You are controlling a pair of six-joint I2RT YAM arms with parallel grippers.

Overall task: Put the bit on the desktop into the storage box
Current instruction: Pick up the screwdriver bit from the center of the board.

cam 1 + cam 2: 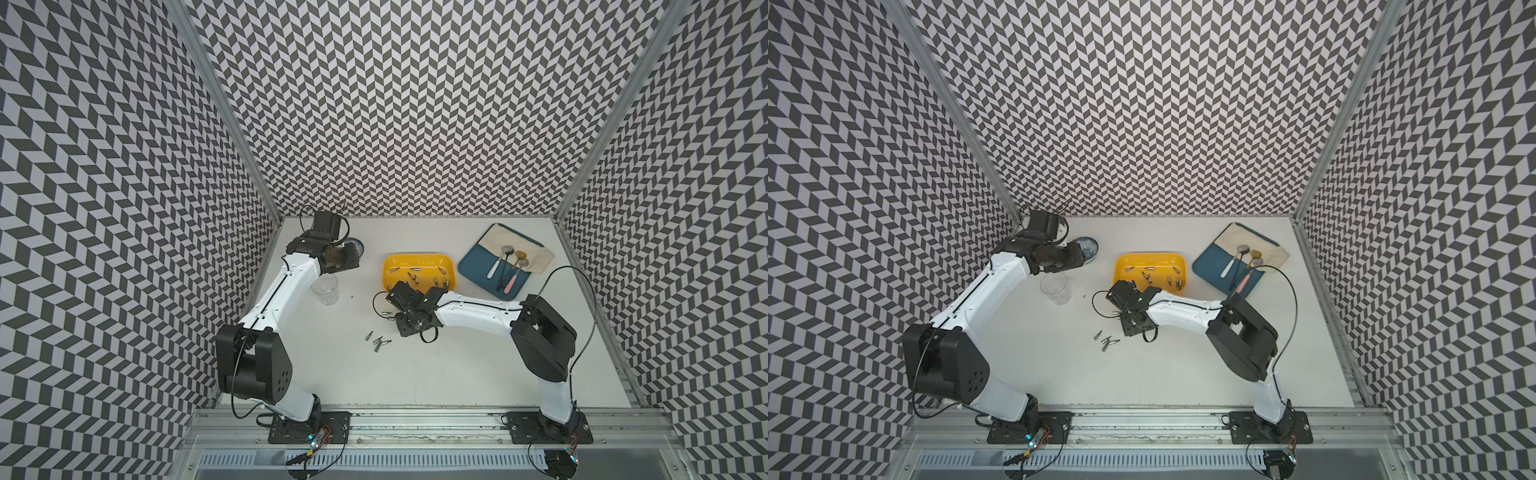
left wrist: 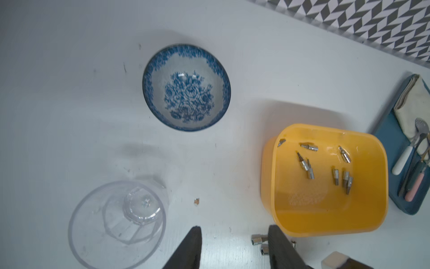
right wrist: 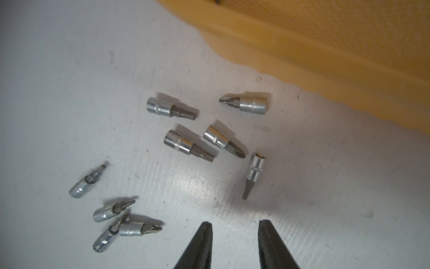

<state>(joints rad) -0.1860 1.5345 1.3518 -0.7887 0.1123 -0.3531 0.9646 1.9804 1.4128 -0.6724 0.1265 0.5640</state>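
Observation:
A single silver bit lies beside the front cluster of bits, nearest the clear plastic cup. Next, I close my left gripper on its thick end (image 1: 368, 337).
Several silver bits lie loose on the off-white desktop (image 1: 457, 365), in front of the yellow storage box (image 1: 399, 266). One cluster of bits (image 1: 378, 340) shows in both top views. In the right wrist view one group of bits (image 3: 190, 144) lies by the box wall (image 3: 325, 46), another (image 3: 111, 219) farther off. My right gripper (image 3: 235, 223) hangs open just above the desktop, nothing between its fingers, and the nearest bit (image 3: 254, 172) is a little ahead. More bits (image 2: 309, 171) lie inside the box. My left gripper (image 2: 234, 229) is open and empty, high near the bowl.
A blue-patterned bowl (image 2: 186, 86) and a clear plastic cup (image 2: 116, 223) stand at the back left under the left arm. A blue-and-cream tray (image 1: 478, 266) with spoons lies to the right of the box. Chevron walls close in three sides.

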